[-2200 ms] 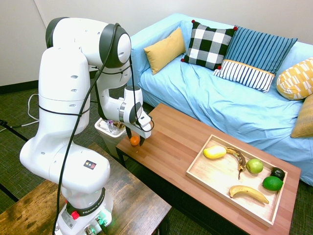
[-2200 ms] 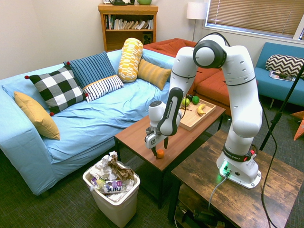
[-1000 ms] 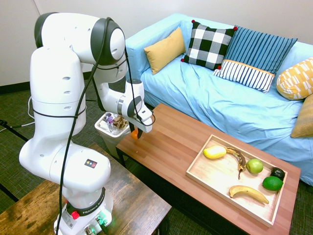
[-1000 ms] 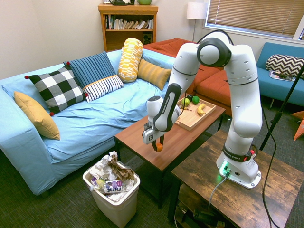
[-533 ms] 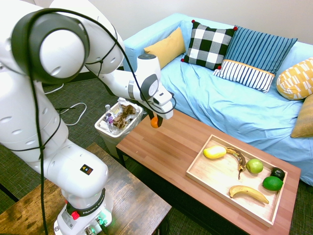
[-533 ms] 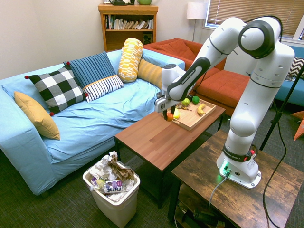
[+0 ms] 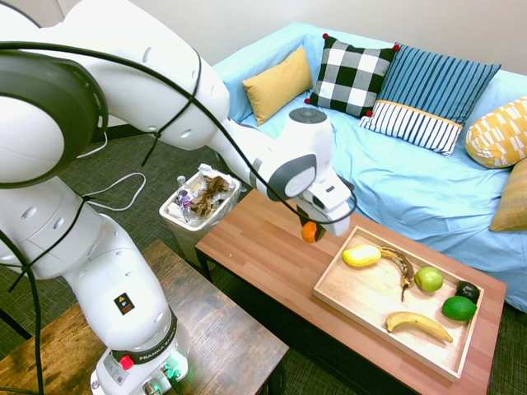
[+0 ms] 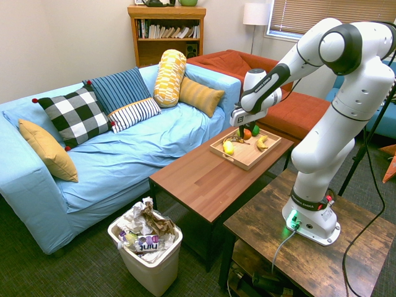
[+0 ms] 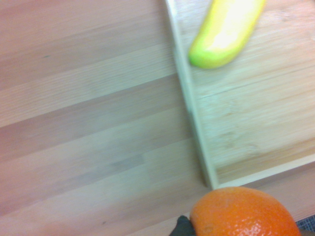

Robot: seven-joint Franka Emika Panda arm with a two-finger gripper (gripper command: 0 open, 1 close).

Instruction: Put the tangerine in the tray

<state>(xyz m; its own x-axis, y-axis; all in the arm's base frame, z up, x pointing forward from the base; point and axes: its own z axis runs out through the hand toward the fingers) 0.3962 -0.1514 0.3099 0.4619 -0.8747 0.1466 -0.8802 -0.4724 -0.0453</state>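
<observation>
The tangerine, hanging well above the coffee table now, is to go between the yellow mango and the nearer banana. Next, my gripper should lower it and release it there on the tray's bare wood point(image 7: 366, 285) point(image 9: 268, 79).
My gripper point(image 7: 310, 231) is shut on the tangerine point(image 7: 309, 233), a small bright-orange fruit that hangs in the air well above the coffee table, next to the near left corner of the tray point(image 7: 333, 293). The tray is shallow light wood and lies on the right half of the table. From the second exterior view the tangerine point(image 8: 247, 133) and gripper point(image 8: 245, 132) appear over the tray point(image 8: 247, 158). Close up in the wrist view, the tangerine point(image 9: 244, 214) fills the lower right, with the tray's rim point(image 9: 192, 118) and corner just beyond it.
In the tray lie a yellow lemon-like fruit point(image 7: 361, 256), two bananas point(image 7: 419, 324), a green apple point(image 7: 428, 279), a lime point(image 7: 459, 309) and a dark fruit point(image 7: 468, 290). A white bin point(image 7: 198, 202) of rubbish stands off the table's left end. The blue sofa point(image 7: 395, 164) runs behind.
The arm has swung from the table's left end across to the tray's near corner, carrying the tangerine along above the table. The gripper has stayed shut on it.
</observation>
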